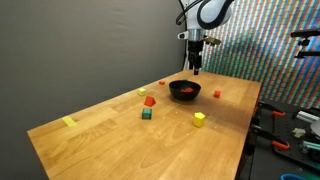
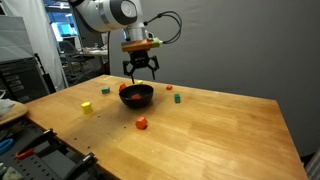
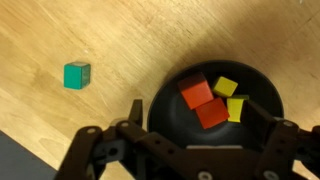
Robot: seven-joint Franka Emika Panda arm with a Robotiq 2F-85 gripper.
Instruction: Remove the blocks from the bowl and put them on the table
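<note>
My gripper should move down into the black bowl next, and there it should close on the sides of the red block (image 1: 187, 90) (image 3: 212, 113) nearest the middle of the bowl.
The black bowl (image 3: 166, 106) sits on the wood table (image 3: 120, 40) and holds two red blocks (image 3: 196, 92) (image 3: 212, 113) and two yellow blocks (image 3: 226, 86) (image 3: 237, 108). My gripper (image 3: 198, 125) is open and empty, with both fingers above the bowl. In both exterior views it hangs a little above the bowl (image 1: 184, 90) (image 2: 136, 95), gripper (image 1: 197, 68) (image 2: 141, 72) pointing down. A green block (image 3: 77, 75) lies on the table beside the bowl.
Loose blocks lie around the bowl: a red one (image 1: 150, 101), a green one (image 1: 147, 114), a yellow one (image 1: 199, 119) and a small red one (image 1: 217, 93). A yellow tape strip (image 1: 69, 122) lies near the table's end. Tools and clutter lie past the table edge (image 1: 285, 130).
</note>
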